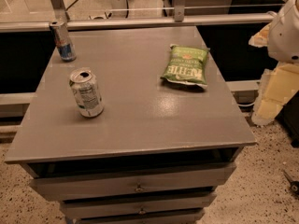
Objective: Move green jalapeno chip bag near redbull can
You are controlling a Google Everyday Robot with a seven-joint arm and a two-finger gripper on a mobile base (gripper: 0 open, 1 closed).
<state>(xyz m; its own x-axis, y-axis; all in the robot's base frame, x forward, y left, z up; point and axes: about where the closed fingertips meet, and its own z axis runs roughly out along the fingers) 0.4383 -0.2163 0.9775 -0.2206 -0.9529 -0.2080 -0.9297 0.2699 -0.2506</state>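
Next, I close my gripper on the green jalapeno chip bag's side edge (200,63) nearest my arm, roughly halfway between the two ends of the bag.
The green jalapeno chip bag (185,66) lies flat on the right rear part of the grey tabletop (140,106), its white lettering facing up. The redbull can (62,40), tall and slim with a blue and silver body, stands upright at the table's far left corner. The bag and the can are far apart, most of the table's width. My white rounded gripper shows at the right edge, above and to the right of the table.
A wider, shorter silver-white can (87,92) with an open top stands upright on the left middle of the table. The table has drawers (138,186) at the front. A metal rail (140,22) runs behind the table. The pale fingers of my gripper show at the right.
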